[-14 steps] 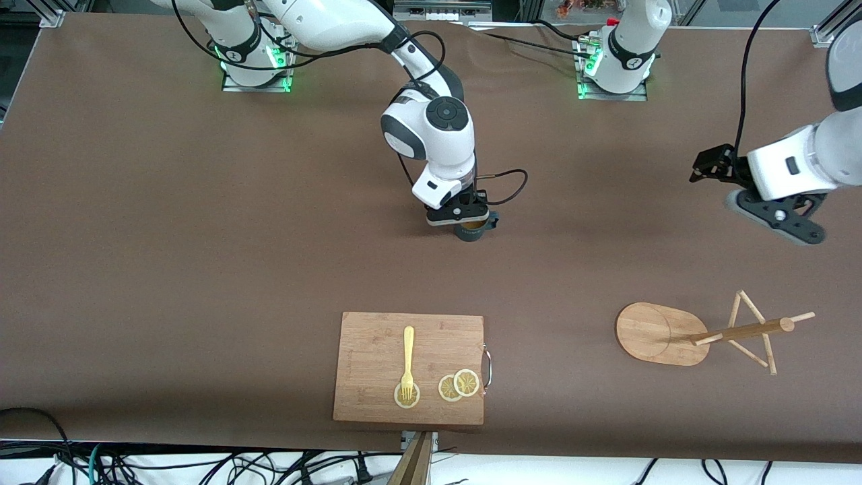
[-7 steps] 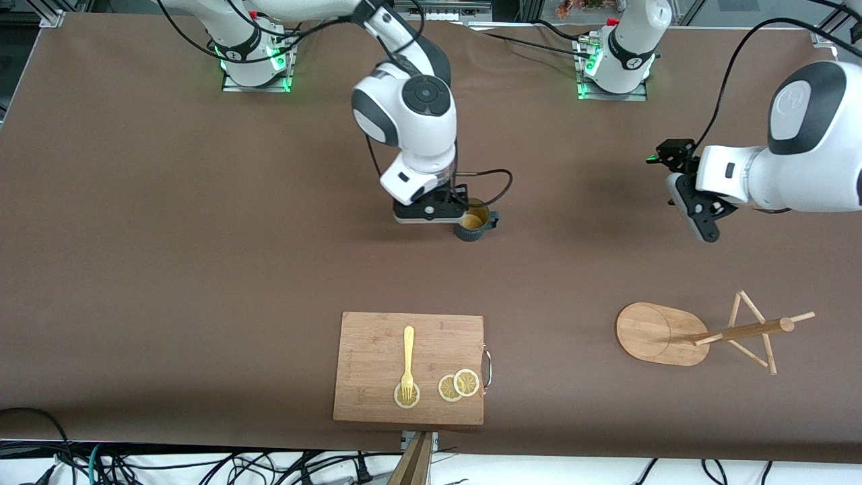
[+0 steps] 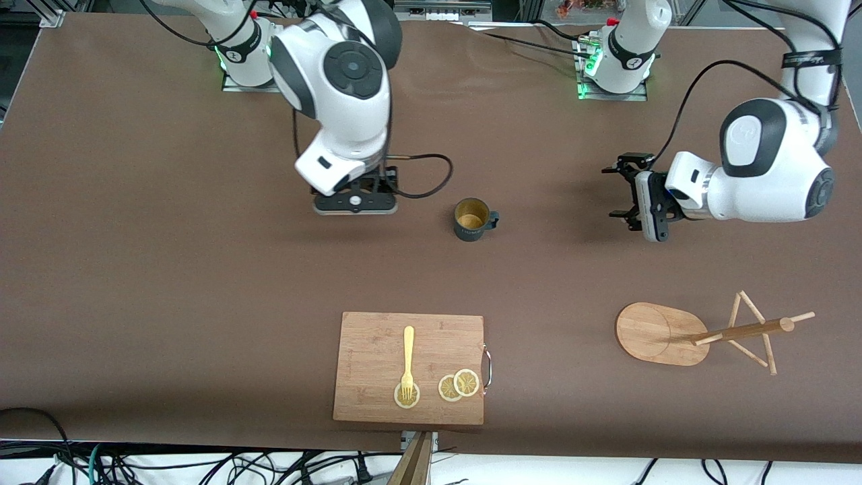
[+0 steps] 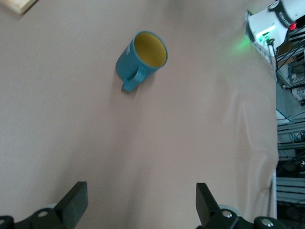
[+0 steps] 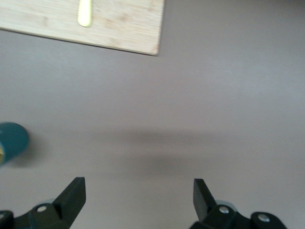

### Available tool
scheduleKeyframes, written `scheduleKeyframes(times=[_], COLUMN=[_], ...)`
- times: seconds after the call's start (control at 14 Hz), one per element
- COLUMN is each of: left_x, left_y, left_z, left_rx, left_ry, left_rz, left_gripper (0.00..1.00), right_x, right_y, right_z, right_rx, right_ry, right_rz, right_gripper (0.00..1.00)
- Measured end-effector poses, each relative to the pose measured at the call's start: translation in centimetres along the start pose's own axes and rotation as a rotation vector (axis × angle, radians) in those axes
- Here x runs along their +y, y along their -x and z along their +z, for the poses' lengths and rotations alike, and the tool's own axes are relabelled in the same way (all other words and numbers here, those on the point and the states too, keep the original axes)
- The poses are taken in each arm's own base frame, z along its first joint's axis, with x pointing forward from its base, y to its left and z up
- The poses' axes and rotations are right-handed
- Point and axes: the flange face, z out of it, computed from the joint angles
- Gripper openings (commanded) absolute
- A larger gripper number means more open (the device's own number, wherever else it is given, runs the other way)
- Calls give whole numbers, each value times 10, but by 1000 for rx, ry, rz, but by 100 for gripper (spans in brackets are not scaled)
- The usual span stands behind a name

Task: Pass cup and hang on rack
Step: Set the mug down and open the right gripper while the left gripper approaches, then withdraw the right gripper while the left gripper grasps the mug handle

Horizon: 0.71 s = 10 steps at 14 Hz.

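The handle of the dark teal cup points toward my left gripper, so that gripper will close on the lower part of the dark teal cup's handle (image 3: 492,223) (image 4: 130,84).
The dark teal cup (image 3: 471,219) with a yellow inside stands upright on the brown table at mid-table, its handle toward the left arm's end. It shows in the left wrist view (image 4: 142,57) and at the edge of the right wrist view (image 5: 10,140). My right gripper (image 3: 355,202) is open and empty (image 5: 138,200), beside the cup toward the right arm's end. My left gripper (image 3: 616,192) is open and empty (image 4: 141,210), facing the cup from the left arm's end. The wooden rack (image 3: 700,333) is nearer to the front camera, toward the left arm's end.
A bamboo cutting board (image 3: 377,343) with a yellow fork (image 3: 407,360) and lemon slices (image 3: 458,385) lies near the table's front edge, nearer to the front camera than the cup. Its corner shows in the right wrist view (image 5: 119,28).
My right gripper has let go of the cup and moved away toward the right arm's end. My left gripper has swung in toward the cup. The cup has stayed put.
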Motion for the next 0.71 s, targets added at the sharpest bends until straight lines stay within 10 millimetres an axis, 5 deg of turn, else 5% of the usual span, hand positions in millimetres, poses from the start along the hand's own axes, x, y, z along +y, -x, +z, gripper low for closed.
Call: scheduleKeyframes(times=[0.21, 0.5, 0.71], left_x=[-7, -18, -25], left_y=[16, 13, 15], left_z=[41, 87, 129], left_rx=[132, 253, 365], left_ry=[-13, -45, -70], left_rz=[86, 211, 288], left_gripper=[100, 100, 100], right_x=[58, 139, 177], right_y=[-13, -30, -34], right_z=[-10, -4, 5], right_rx=[-49, -81, -97], right_ry=[-34, -87, -110], right_rz=[-31, -124, -183], right_gripper=[100, 100, 100])
